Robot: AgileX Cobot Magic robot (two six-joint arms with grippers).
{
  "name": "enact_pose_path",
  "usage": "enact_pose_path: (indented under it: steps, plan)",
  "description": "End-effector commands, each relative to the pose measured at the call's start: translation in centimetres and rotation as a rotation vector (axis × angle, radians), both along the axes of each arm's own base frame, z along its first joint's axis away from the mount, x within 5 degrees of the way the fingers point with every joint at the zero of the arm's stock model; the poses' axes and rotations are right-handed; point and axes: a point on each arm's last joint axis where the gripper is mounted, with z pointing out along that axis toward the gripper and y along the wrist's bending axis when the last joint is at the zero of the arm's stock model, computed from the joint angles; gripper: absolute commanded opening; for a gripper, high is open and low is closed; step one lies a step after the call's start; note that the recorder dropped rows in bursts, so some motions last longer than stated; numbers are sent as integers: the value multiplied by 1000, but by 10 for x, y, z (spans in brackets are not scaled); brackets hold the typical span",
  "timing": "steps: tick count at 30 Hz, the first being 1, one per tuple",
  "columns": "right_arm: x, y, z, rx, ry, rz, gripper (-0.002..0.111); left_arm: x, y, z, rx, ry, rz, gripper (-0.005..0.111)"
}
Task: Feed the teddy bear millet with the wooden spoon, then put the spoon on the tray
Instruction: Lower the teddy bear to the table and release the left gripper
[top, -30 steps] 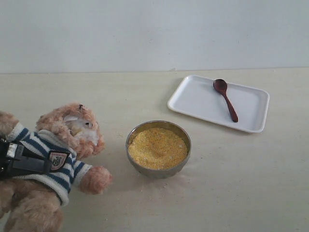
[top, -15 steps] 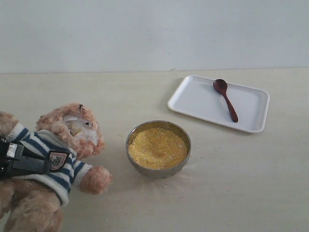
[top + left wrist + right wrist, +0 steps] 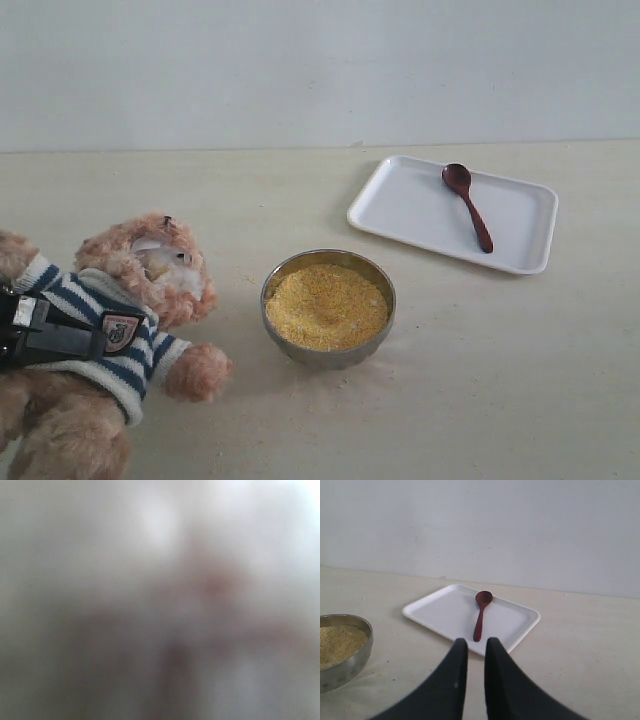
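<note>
The robot's left gripper should release the teddy bear on the table [image 3: 122,362] next to the metal bowl, with the bear's paw reaching toward the millet.
The teddy bear [image 3: 150,285] lies at the left of the table, its white muzzle turned toward the metal bowl [image 3: 330,354] of millet [image 3: 325,305]. My left gripper [image 3: 55,338] is a dark clamp across its striped shirt, shut on its body. The left wrist view is nothing but blur. The wooden spoon [image 3: 468,205] lies on the white tray [image 3: 405,205] at the back right, bowl end away from me. My right gripper [image 3: 476,642] hangs short of the tray [image 3: 440,611], jaws a narrow gap apart and holding nothing, in line with the spoon [image 3: 481,614]. It does not appear in the exterior view.
Stray grains dot the table round the bowl [image 3: 351,664] and in front of it. A pale wall runs along the back of the table. The bear's paw [image 3: 198,372] reaches toward the bowl.
</note>
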Motion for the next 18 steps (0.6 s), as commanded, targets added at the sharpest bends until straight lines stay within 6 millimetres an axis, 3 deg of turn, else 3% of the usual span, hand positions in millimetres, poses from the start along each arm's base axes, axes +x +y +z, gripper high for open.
enact_pose_path:
  steps: [1,14,18]
  plan:
    - [0,0,-1,-6,-3,-4,15,0,-1,0,-16,1,-1,6]
    - [0,0,-1,-4,-2,-4,15,12,6,0,29,-76,115,6]
    - [0,0,-1,-4,-2,-4,15,19,4,-24,28,-10,65,6]
